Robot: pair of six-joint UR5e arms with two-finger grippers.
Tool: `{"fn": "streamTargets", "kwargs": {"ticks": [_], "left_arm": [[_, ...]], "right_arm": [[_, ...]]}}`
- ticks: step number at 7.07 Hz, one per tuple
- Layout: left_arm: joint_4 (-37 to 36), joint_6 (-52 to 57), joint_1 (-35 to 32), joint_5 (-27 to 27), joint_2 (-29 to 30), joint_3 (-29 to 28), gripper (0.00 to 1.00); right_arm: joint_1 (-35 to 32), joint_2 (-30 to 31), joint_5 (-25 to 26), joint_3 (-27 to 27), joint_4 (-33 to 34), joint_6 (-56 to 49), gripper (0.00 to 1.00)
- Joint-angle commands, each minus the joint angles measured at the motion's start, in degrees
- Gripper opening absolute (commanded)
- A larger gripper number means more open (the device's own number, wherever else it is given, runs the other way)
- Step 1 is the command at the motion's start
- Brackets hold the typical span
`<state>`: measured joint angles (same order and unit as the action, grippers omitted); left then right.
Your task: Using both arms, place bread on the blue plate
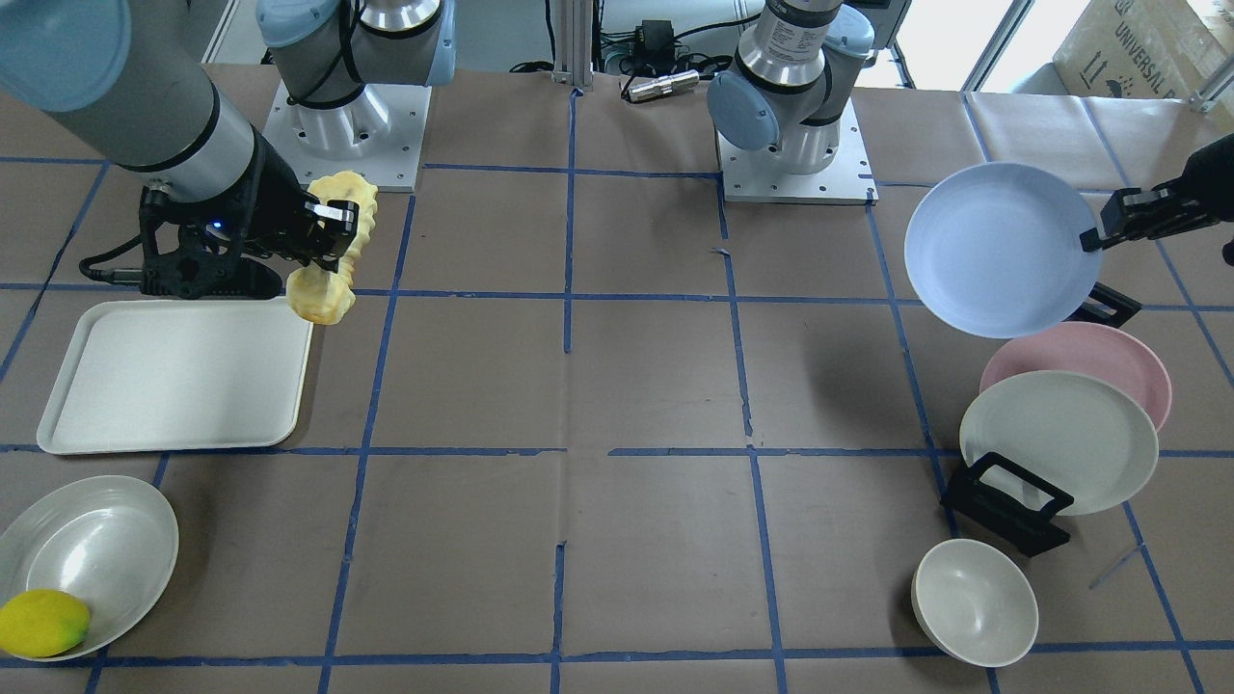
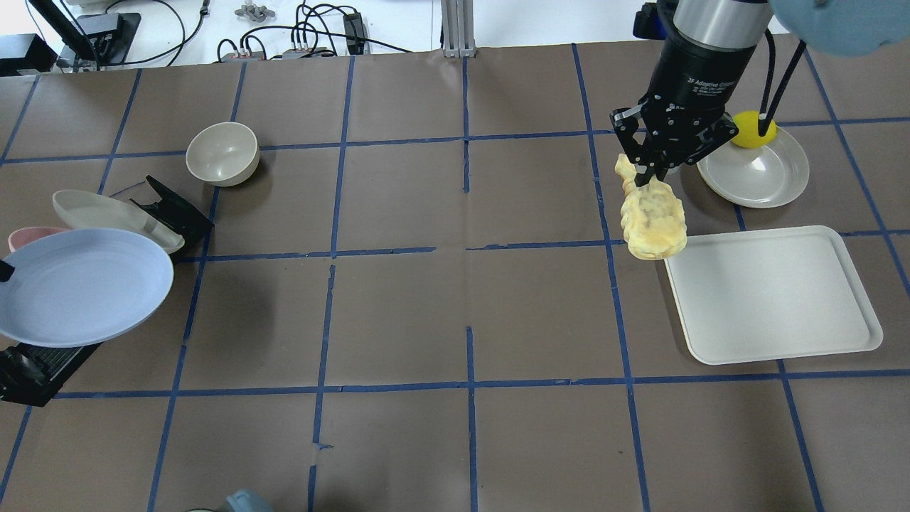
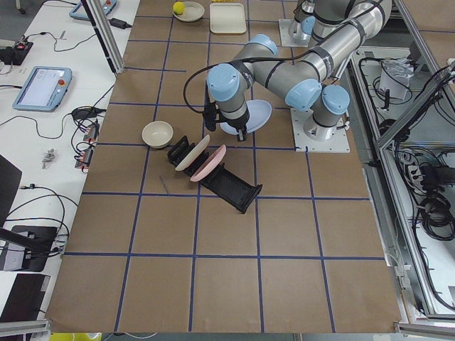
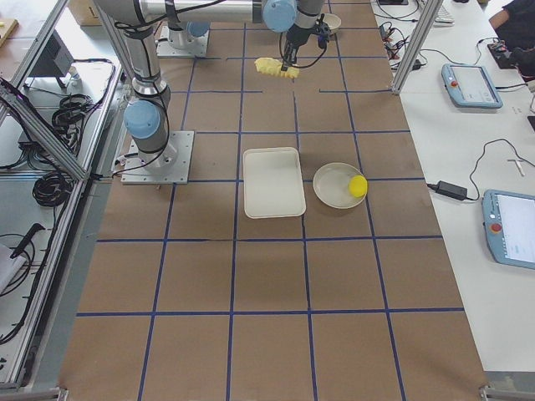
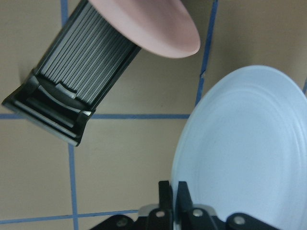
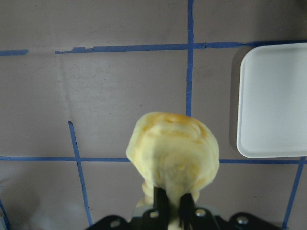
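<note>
My left gripper has the blue plate, now tilted above the table beside the plate rack. I should let go of it on the table, over the gap in the blue tape lines [image 1: 569, 484], with that left gripper.
My right gripper [image 1: 333, 226] is shut on the pale-yellow bread [image 1: 323, 294] and holds it in the air, hanging down, just beyond the tray's corner. The overhead view shows this gripper [image 2: 650, 174] and the bread [image 2: 652, 224] too, and the right wrist view shows the loaf end-on [image 6: 172, 153]. My left gripper [image 1: 1094, 236] is shut on the rim of the blue plate [image 1: 998, 251] and holds it tilted above the table, beside the plate rack. The left wrist view shows the fingers [image 5: 165, 194] pinching the plate's edge [image 5: 244, 153]. The two grippers are far apart.
A white tray [image 1: 174, 376] lies beside the bread. A grey dish [image 1: 96, 549] holds a lemon [image 1: 43, 624]. A black rack [image 1: 1007, 501] holds a pink plate [image 1: 1089, 352] and a cream plate [image 1: 1060, 443]. A cream bowl [image 1: 974, 602] stands near it.
</note>
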<state>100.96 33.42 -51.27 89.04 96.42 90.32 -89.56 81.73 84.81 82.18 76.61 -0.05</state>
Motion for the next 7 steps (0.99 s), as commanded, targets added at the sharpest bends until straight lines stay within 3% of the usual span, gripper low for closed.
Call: {"fn": "streamTargets", "kwargs": {"ticks": [1,3,5,7], "left_arm": [[-7.6,-12.7,-11.4,-5.2,4.8,1.3,0.15],[-11.5,-22.7,-19.5,-16.8,7.3,2.9,0.15],[-22.9,-33.4,-27.9,-19.9,8.7,5.6,0.15],[-36.5,-37.2,-33.9,-19.9,13.3,9.6,0.15]], "right_arm": [[0.2,-0.1,-0.1,0.0,0.1,-0.2,0.20],[0.2,-0.3,-0.1,0.0,0.3,-0.2,0.20],[0.2,-0.3,-0.1,0.0,0.5,-0.2,0.21],[0.2,-0.6,-0.2,0.0,0.5,-0.2,0.21]]}}
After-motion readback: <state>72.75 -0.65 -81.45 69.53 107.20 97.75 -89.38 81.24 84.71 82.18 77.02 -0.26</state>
